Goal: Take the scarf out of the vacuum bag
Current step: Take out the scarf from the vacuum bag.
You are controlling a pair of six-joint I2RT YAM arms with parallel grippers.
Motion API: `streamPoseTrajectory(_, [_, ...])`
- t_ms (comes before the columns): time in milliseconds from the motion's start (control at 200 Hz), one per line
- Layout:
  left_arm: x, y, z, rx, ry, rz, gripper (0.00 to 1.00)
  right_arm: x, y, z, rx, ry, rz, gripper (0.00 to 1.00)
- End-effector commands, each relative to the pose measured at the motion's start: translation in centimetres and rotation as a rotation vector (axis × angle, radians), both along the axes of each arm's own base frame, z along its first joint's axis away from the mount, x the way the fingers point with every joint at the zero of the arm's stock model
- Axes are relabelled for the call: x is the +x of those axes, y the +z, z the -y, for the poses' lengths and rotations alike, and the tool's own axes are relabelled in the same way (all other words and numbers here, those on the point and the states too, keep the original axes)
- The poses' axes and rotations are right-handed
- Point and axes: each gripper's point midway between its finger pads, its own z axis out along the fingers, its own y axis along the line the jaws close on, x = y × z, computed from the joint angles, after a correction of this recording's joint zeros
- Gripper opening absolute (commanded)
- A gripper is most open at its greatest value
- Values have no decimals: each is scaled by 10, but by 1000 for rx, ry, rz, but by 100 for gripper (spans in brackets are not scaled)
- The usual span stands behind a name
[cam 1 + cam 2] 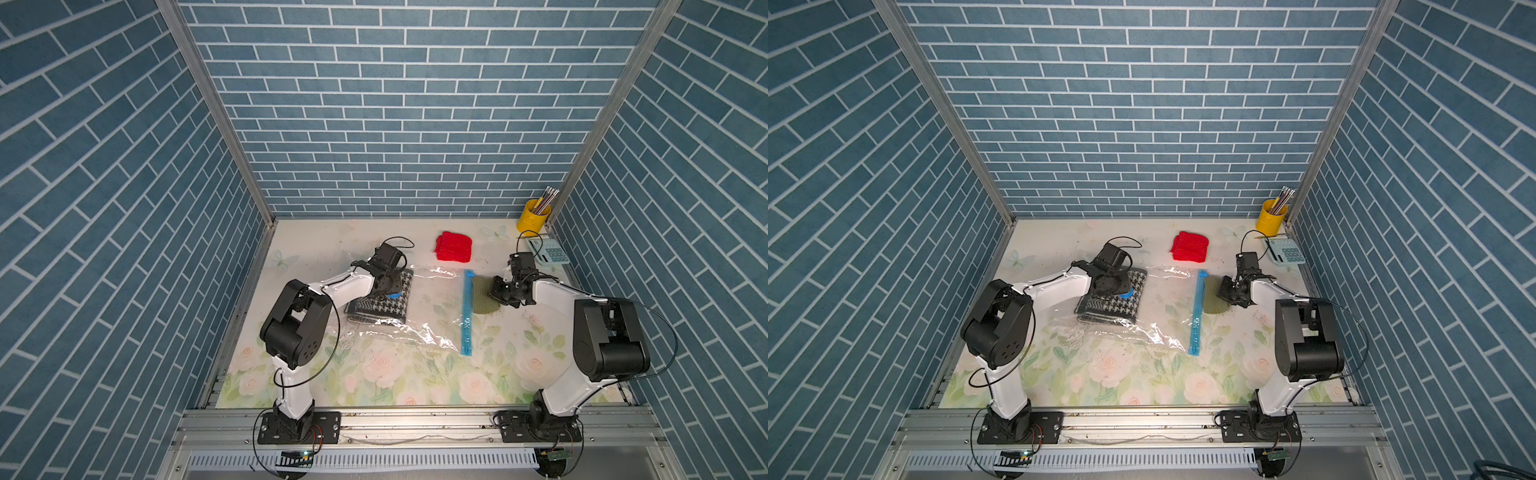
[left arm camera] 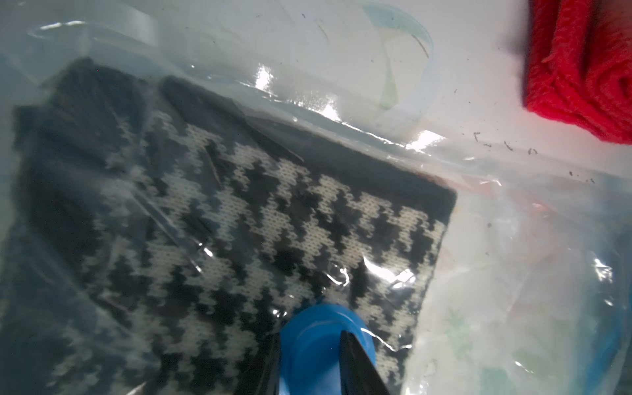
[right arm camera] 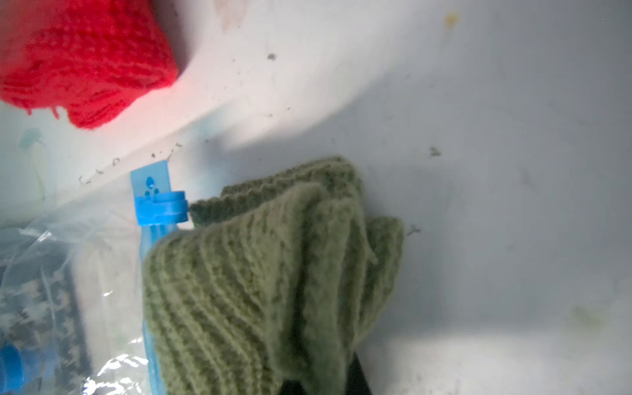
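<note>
Next, my right gripper lets go of the olive-green scarf on the bare table point(image 1: 496, 259) point(image 3: 314, 106) between the red knit and the calculator.
The clear vacuum bag point(image 1: 432, 299) point(image 1: 1167, 299) lies flat mid-table, its light-blue zip strip point(image 1: 468, 311) point(image 3: 150, 184) towards the right arm. Inside, at the bag's left end, is a folded black-and-white houndstooth knit point(image 1: 386, 309) point(image 2: 239, 222). My left gripper point(image 1: 388, 293) point(image 2: 309, 337) is shut on the round blue valve cap point(image 2: 318, 342) above that knit. An olive-green knitted scarf point(image 1: 484, 297) point(image 3: 256, 273) lies just outside the strip, overlapping it. My right gripper point(image 1: 496, 293) point(image 3: 323, 379) is shut on this scarf; its fingertips are mostly buried in the fabric.
A folded red knit point(image 1: 454, 246) point(image 2: 581, 68) lies behind the bag, on the floral table cover. A yellow pencil cup point(image 1: 533, 216) and a calculator point(image 1: 550, 252) sit in the back right corner. Brick-pattern walls close in three sides.
</note>
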Motion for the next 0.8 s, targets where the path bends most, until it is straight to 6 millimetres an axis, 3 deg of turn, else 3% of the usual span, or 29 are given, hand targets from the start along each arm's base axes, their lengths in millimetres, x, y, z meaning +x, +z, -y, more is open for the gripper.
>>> streamPoseTrajectory(0, [-4, 3, -16, 36, 25, -13, 33, 6, 11, 34, -82, -70, 17, 0])
streamPoseTrajectory(195, [1, 7, -19, 34, 33, -4, 34, 26, 20, 60, -97, -121, 48, 0])
streamPoseTrajectory(350, [3, 5, -17, 28, 29, -9, 34, 57, 23, 54, -53, -95, 73, 0])
streamPoseTrajectory(500, [3, 2, -15, 19, 27, -15, 34, 87, 14, 38, 35, -44, 76, 0])
streamPoseTrajectory(795, [4, 4, -14, 12, 26, -13, 34, 136, 17, 31, 88, -19, 124, 0])
